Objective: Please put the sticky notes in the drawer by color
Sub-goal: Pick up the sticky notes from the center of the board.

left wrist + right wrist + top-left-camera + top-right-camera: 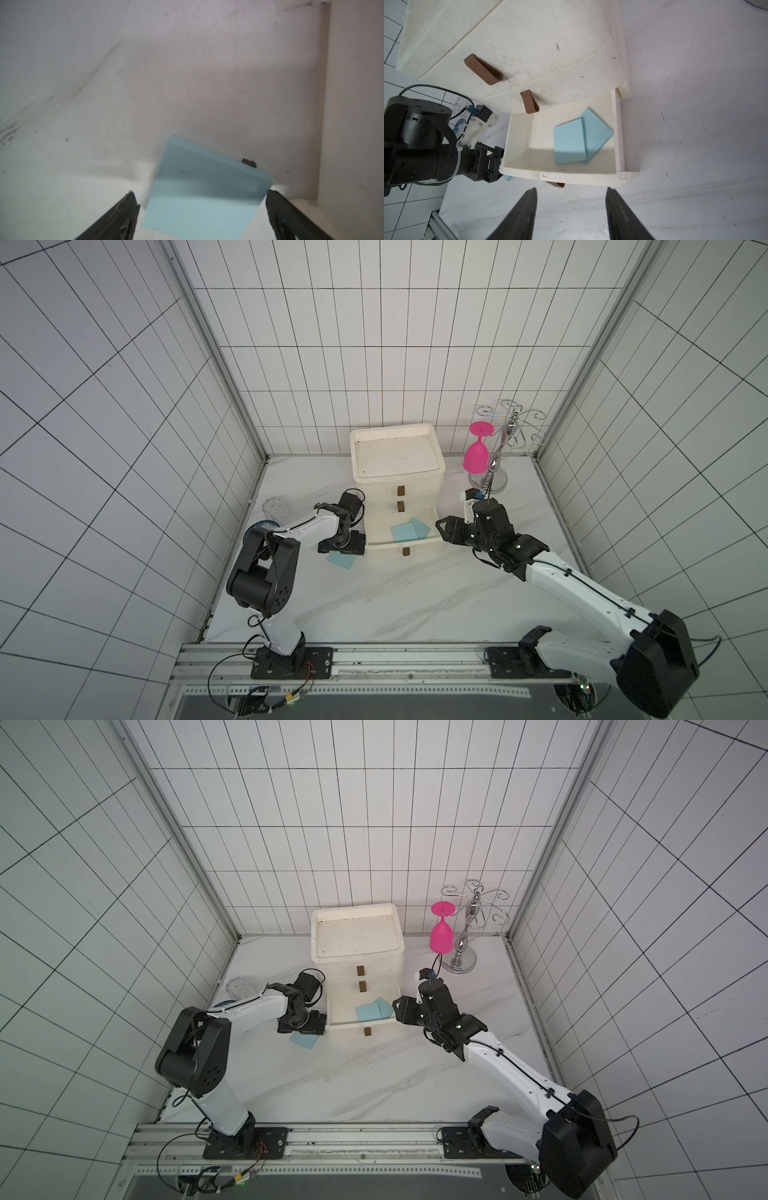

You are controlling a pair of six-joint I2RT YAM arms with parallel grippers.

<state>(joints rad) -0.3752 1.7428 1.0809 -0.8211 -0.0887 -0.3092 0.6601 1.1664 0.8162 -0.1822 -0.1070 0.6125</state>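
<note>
Once my left gripper holds out the light blue pad beside the drawer, I will close my right gripper on that pad's free edge point(508, 178).
The off-white drawer point(395, 485) point(357, 959) stands at the back middle, its bottom drawer front point(405, 546) point(571, 176) pulled out. Two light blue sticky notes point(409, 529) point(372, 1011) point(570, 143) lie overlapping inside it. A third light blue pad point(341, 562) point(303, 1042) point(205, 193) lies on the table just left of the open drawer. My left gripper point(343, 549) point(200, 192) points down over this pad, open, with a finger on each side of it. My right gripper point(442, 529) point(571, 189) hangs open and empty by the drawer's right front corner.
A pink goblet point(476, 456) hangs upside down on a chrome rack point(494, 477) at the back right. A clear glass point(274, 510) and a blue-patterned bowl point(259, 527) sit at the left wall behind the left arm. Tiled walls close three sides.
</note>
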